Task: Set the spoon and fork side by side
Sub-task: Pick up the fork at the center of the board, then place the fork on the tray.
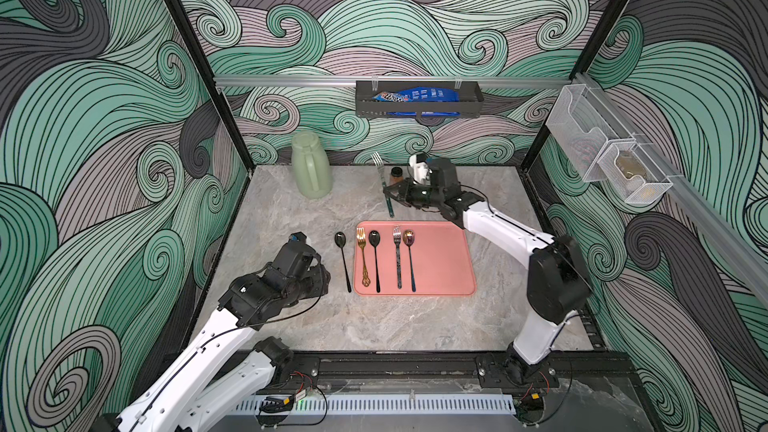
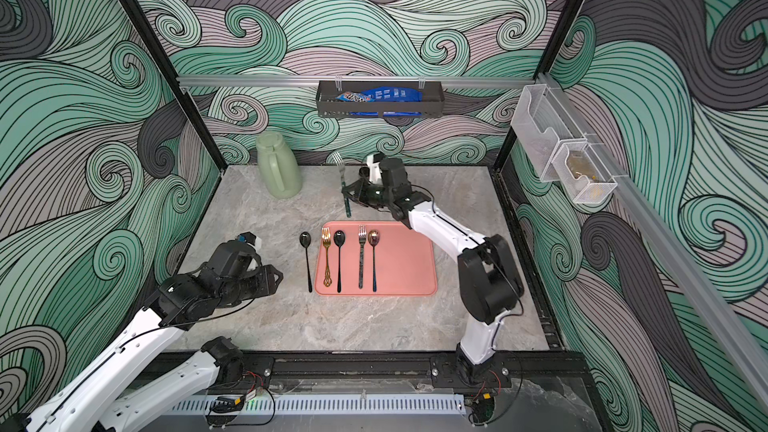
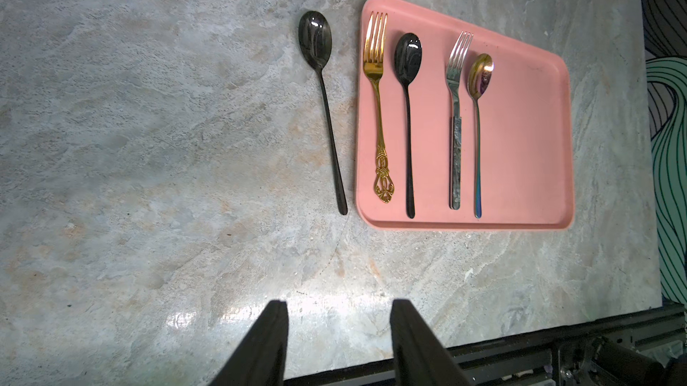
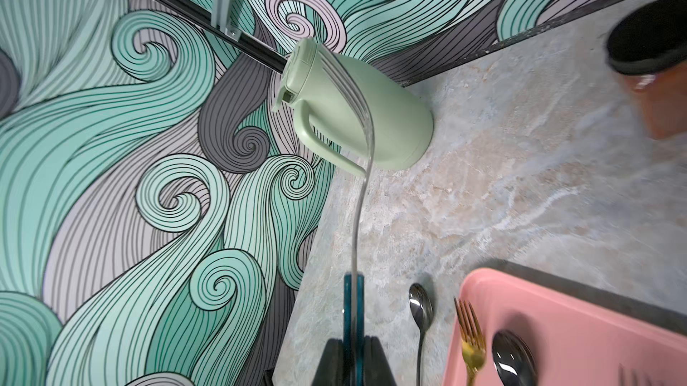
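The robot's right gripper will put the teal-handled fork down on the pink tray's open area [image 1: 441, 261] next to the iridescent spoon. The fork is in the air behind the tray.
My right gripper [image 1: 389, 194] [image 4: 353, 343] is shut on the teal handle of a silver fork [image 1: 379, 163] [image 2: 340, 164] [image 4: 360, 213]. It holds the fork in the air behind the pink tray [image 1: 440, 272] [image 3: 520, 135], tines pointing at the back wall. A black spoon [image 1: 343, 257] [image 2: 308, 259] [image 3: 322, 79] [image 4: 420, 308] lies on the table just left of the tray. On the tray lie a gold fork [image 1: 363, 257] beside a black spoon [image 1: 375, 257], and a silver fork [image 1: 397, 255] beside an iridescent spoon [image 1: 410, 255]. My left gripper [image 1: 323, 280] [image 3: 339, 306] hovers open and empty left of the loose spoon.
A pale green jug [image 1: 311, 168] stands at the back left. A small spice jar [image 1: 397, 176] sits right behind my right gripper. A dark wall basket [image 1: 417, 102] with a blue packet hangs on the back wall, and mesh bins [image 1: 602, 155] hang on the right wall.
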You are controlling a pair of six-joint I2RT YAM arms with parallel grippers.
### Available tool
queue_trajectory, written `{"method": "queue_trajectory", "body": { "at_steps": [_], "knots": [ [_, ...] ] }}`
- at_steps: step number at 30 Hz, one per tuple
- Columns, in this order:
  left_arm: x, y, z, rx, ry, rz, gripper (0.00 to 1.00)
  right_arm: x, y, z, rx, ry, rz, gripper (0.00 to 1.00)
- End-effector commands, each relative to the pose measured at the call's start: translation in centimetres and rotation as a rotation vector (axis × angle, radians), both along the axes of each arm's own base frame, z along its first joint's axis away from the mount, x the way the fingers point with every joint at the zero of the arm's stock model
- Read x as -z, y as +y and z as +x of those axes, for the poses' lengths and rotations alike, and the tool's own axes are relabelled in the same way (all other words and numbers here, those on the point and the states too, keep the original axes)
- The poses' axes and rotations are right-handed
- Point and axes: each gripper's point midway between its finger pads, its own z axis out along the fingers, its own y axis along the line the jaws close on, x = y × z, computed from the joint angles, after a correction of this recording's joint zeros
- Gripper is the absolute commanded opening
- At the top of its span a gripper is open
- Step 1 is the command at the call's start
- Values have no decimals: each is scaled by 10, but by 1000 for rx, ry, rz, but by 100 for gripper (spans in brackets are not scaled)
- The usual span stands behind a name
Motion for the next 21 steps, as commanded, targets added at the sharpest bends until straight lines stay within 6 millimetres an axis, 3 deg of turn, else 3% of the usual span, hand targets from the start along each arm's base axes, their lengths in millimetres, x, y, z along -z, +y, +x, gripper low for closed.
{"method": "queue_trajectory", "body": {
  "at_steps": [1, 4, 8, 17, 21],
  "knots": [
    [-18, -7, 11, 3, -46, -32, 48, 6, -29, -40, -80, 23, 44, 0],
    [-21, -9, 14, 4, -51, -36, 48, 27, -72, -64, -34, 50, 48, 0],
    [-21, -9, 14, 11, -53, -31, 47, 58, -103, -93, -26, 85, 60, 0],
    [-18, 1, 13, -11, -51, 22, 48, 127, -117, -124, -40, 160, 62, 0],
    [-19, 4, 12, -18, -51, 31, 48, 145, -126, -125, -26, 142, 57, 0]
  ]
}}
